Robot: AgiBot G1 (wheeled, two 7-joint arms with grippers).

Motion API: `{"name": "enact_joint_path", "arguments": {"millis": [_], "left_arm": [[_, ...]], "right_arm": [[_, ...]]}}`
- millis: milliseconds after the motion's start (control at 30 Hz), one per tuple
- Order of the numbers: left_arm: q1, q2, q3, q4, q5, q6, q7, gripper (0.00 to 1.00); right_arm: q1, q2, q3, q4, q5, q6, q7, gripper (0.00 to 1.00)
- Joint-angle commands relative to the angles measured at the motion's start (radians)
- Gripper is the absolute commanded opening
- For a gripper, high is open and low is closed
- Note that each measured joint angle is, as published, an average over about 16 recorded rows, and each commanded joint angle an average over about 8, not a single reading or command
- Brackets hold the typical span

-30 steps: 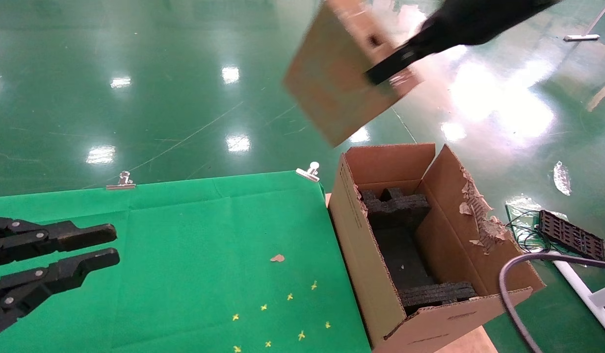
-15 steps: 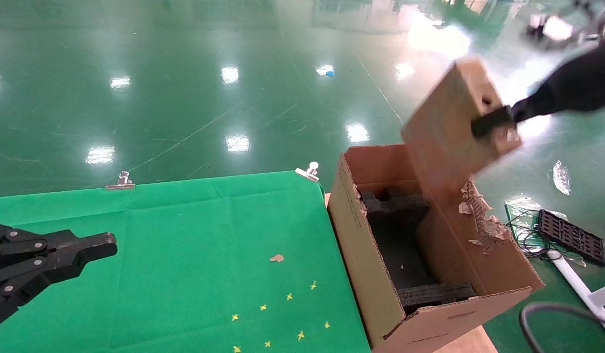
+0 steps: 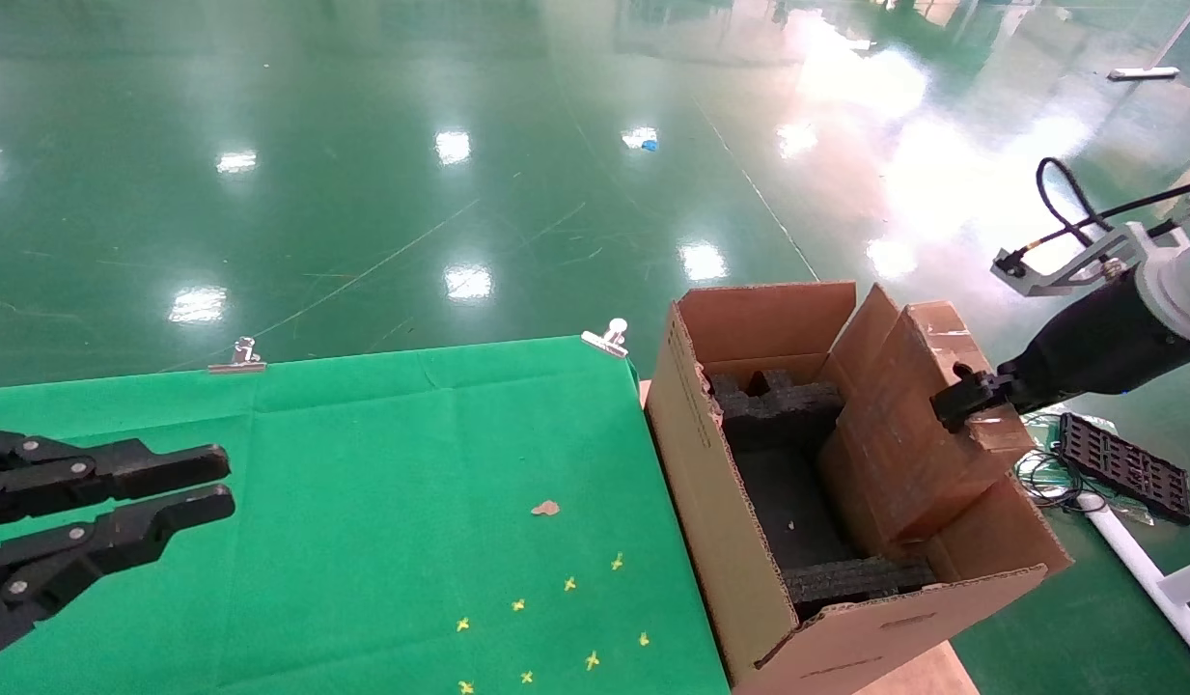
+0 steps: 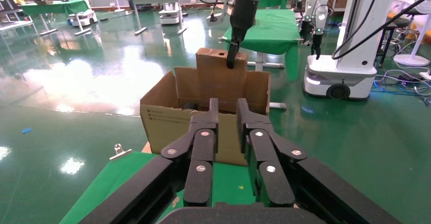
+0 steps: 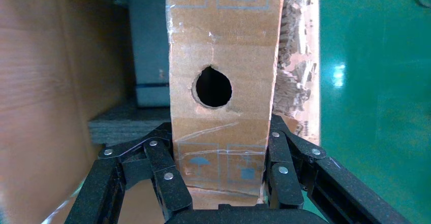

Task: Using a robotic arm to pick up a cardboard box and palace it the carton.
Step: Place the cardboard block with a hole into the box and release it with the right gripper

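I should release the cardboard box, now tilted partly down inside the carton, from my right gripper between the black foam inserts, setting it against the carton's side (image 3: 856, 498) that is farthest from the table.
The slim brown cardboard box (image 3: 908, 434), taped and with a round hole in its narrow end (image 5: 213, 87), stands tilted and partly down inside the carton (image 3: 696, 454), against its right inner wall. My right gripper (image 3: 963, 399) is shut on the box's upper end, fingers on both broad faces (image 5: 219, 132). The white arm with a teal ring (image 3: 1178, 280) reaches in from the right. The carton holds black foam inserts (image 3: 778, 405). The left wrist view shows the carton (image 4: 167, 120), the box (image 4: 216, 74) and the right gripper (image 4: 232, 56). My left gripper (image 3: 223, 480) hovers nearly shut and empty over the green table, also seen in the left wrist view (image 4: 226, 106).
The green cloth table (image 3: 382, 454) has metal clips (image 3: 609, 337) on its far edge and a cardboard scrap (image 3: 546, 508). A black grid part (image 3: 1123, 470) and a white bar (image 3: 1140, 569) lie on the floor right of the carton. Other robots (image 4: 350, 36) stand beyond.
My right gripper has carried the box from high above the carton's far side to the right and down into the carton. My left gripper's fingers closed briefly and are apart again.
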State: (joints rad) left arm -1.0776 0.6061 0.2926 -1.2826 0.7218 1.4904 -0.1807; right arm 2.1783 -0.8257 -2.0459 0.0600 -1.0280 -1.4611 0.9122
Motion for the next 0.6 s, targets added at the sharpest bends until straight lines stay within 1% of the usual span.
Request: {"name": "enact_joint_path", "arguments": {"millis": [33, 367, 600], "left_arm": [[0.000, 0.000, 0.000, 0.000, 0.000, 0.000, 0.000, 1.00], [0.000, 0.000, 0.001, 0.000, 0.000, 0.000, 0.000, 1.00], [0.000, 0.000, 0.001, 0.000, -0.001, 0.000, 0.001, 1.00]], "right_arm": [[-0.028, -0.003, -0.003, -0.008, -0.004, 0.016, -0.003, 0.00], [-0.110, -0.008, 0.010, -0.026, 0.015, 0.069, -0.030, 0.00], [-0.191, -0.015, 0.020, -0.032, 0.031, 0.121, -0.034, 0.00]]}}
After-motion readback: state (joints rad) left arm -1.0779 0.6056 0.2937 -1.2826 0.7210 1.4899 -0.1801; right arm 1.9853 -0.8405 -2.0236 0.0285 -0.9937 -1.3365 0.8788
